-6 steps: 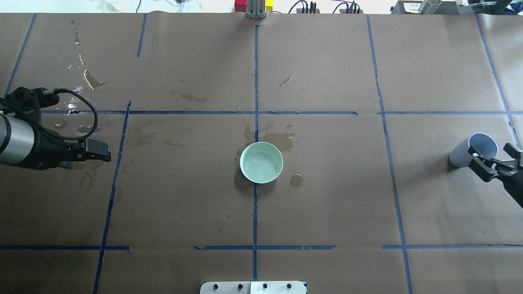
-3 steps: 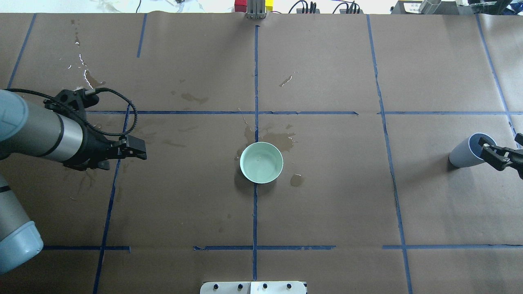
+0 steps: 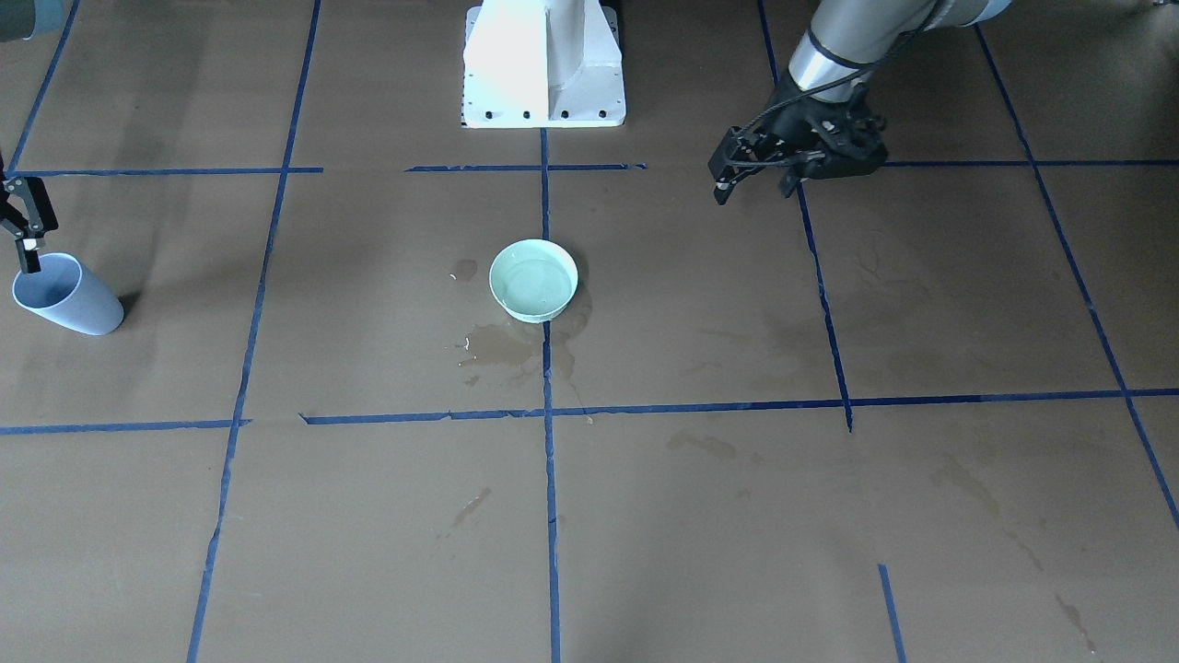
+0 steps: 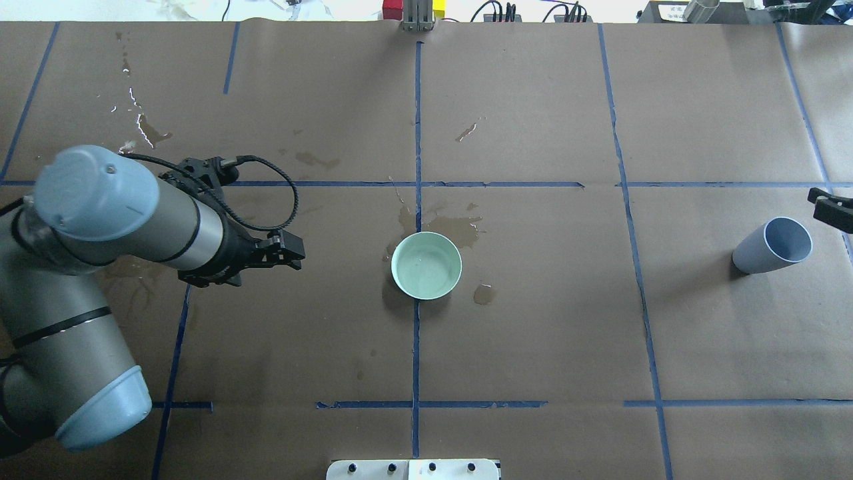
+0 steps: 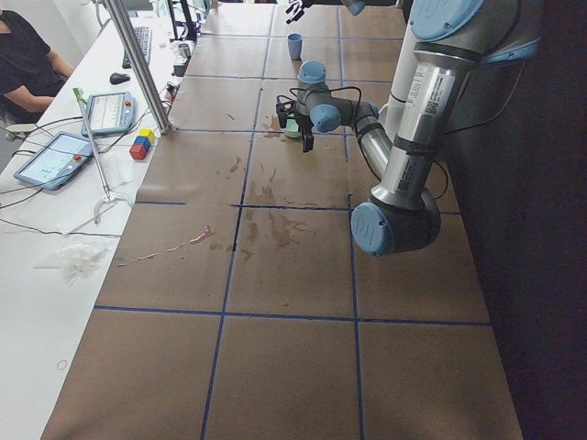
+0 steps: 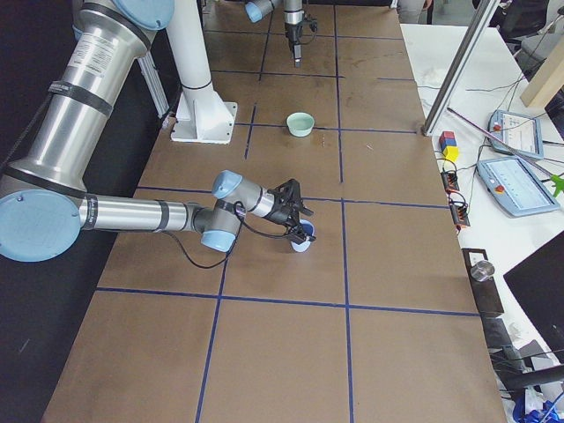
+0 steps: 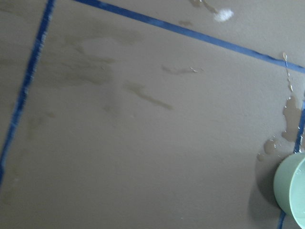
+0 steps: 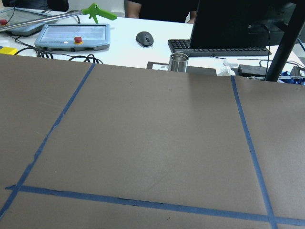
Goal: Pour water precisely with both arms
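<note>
My left gripper is to head over to the mint-green bowl. There it should grab the bowl's rim [image 3: 575, 269] [image 7: 290, 197] on the side that is farthest from the pale blue cup.
A mint-green bowl [image 4: 395, 267] [image 3: 530, 315] sits at the table's middle with clear water [image 4: 426, 263] in it. Wet patches [image 4: 460, 230] lie beside it. A pale blue cup [image 4: 760, 257] [image 3: 78, 308] stands at the right, and no water shows inside. My left gripper [image 4: 273, 257] [image 3: 755, 187] hangs empty left of the bowl, a bowl's width or more away; its prongs stand apart in the front-facing view. My right gripper [image 3: 28, 239] [image 6: 300, 204] is open and empty, just off the cup's rim, with only a fingertip [image 4: 830, 208] showing overhead.
Shiny droplets [image 4: 136, 113] and dried stains mark the brown paper at far left. The white pedestal [image 3: 543, 64] stands at the robot's side. A metal post [image 4: 416, 17], coloured blocks [image 5: 140, 145] and tablets line the far edge, where a person [image 5: 27, 55] sits.
My left arm has swung from the table's left edge toward the bowl. My right gripper, which stood open around the cup's rim, has drawn back to the right edge, leaving the cup standing.
</note>
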Robot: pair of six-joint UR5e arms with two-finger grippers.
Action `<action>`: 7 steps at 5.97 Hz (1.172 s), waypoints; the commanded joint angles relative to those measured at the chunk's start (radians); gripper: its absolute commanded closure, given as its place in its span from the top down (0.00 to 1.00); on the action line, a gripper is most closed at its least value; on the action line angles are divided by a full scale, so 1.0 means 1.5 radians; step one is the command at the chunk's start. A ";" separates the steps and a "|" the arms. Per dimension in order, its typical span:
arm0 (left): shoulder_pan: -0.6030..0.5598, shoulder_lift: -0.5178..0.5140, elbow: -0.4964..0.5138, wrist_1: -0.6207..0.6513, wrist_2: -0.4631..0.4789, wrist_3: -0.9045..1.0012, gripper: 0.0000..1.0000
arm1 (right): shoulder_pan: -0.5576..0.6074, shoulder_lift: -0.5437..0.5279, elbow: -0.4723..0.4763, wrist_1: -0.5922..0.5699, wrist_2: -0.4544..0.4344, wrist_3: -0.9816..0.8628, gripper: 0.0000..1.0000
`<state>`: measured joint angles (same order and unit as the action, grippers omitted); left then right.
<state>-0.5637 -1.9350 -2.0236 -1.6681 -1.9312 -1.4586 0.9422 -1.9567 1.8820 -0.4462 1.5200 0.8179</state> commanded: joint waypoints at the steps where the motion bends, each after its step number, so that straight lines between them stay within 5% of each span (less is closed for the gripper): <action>1: 0.038 -0.070 0.080 0.002 0.034 -0.005 1.00 | 0.178 0.079 0.054 -0.209 0.207 -0.098 1.00; 3: 0.042 -0.169 0.183 0.001 0.032 -0.006 1.00 | 0.314 0.145 0.061 -0.420 0.432 -0.292 1.00; 5: 0.052 -0.232 0.268 -0.006 0.029 -0.035 1.00 | 0.345 0.142 0.064 -0.544 0.530 -0.412 1.00; 7: 0.055 -0.273 0.327 -0.006 0.029 -0.037 0.83 | 0.373 0.142 0.074 -0.603 0.578 -0.480 1.00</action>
<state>-0.4853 -2.3143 -1.5811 -1.6758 -1.8881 -1.5102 1.4884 -1.7431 1.9847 -1.3200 2.3611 0.1324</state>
